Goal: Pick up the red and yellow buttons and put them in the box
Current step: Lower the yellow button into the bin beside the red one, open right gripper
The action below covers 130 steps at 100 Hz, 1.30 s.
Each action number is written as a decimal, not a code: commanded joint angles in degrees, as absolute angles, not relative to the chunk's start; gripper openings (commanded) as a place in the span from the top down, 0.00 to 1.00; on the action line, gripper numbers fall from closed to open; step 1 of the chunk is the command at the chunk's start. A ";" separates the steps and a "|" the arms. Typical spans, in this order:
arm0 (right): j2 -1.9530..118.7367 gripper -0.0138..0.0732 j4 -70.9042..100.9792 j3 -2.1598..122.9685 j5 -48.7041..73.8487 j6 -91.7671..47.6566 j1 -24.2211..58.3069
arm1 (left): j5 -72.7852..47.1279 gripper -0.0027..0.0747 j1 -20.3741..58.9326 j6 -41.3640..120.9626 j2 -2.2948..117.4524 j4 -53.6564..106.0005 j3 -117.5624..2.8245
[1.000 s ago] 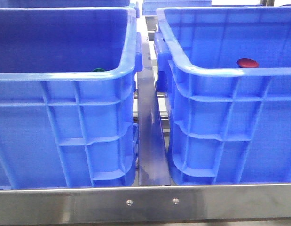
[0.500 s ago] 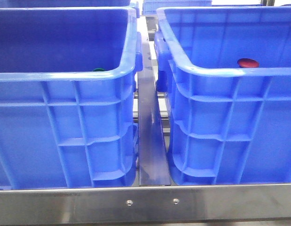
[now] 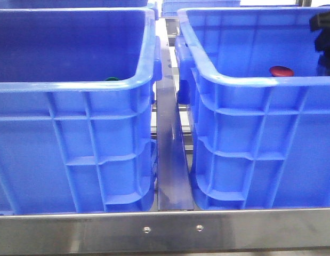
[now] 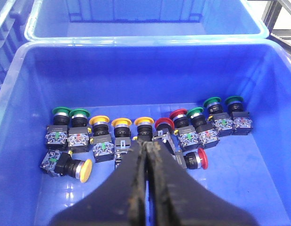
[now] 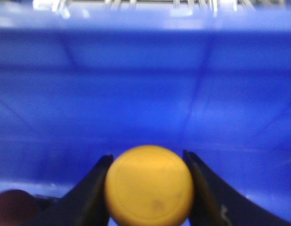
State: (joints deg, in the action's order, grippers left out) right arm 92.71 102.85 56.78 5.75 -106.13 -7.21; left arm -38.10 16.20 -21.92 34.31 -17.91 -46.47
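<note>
Next, I set the yellow button next to the red button in the blue box (image 5: 157,212) with my right gripper.
My right gripper (image 5: 147,156) is shut on a yellow button (image 5: 149,185), whose round cap fills the gap between the fingers, in front of the blue inner wall of the box (image 5: 145,94). In the front view the right arm (image 3: 324,32) shows at the right edge, over the right-hand box (image 3: 250,80). A red button (image 3: 281,71) lies inside that box. My left gripper (image 4: 147,146) is shut on nothing, above a row of buttons in the left crate (image 4: 136,70), near a yellow cap (image 4: 144,122) and a red cap (image 4: 163,125).
The left crate (image 3: 74,85) holds several green, yellow and red buttons, and a green cap (image 3: 112,79) peeks over its rim. A metal rail (image 3: 170,160) runs between the two crates. Another blue crate (image 4: 145,19) stands behind. A steel frame (image 3: 165,229) crosses the front.
The right arm has come into the front view at the right edge, over the right-hand box. The crates and the red button have not moved.
</note>
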 commanded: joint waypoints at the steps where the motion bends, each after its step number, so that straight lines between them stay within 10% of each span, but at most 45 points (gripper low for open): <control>1: 91.69 0.67 103.99 58.86 6.54 -107.46 -7.78 | -33.34 0.99 16.04 -22.45 34.28 -17.94 -48.04; 130: 99.07 0.64 107.39 57.52 8.54 -107.46 -10.20 | -33.17 0.99 16.04 -22.45 34.28 -17.82 -48.04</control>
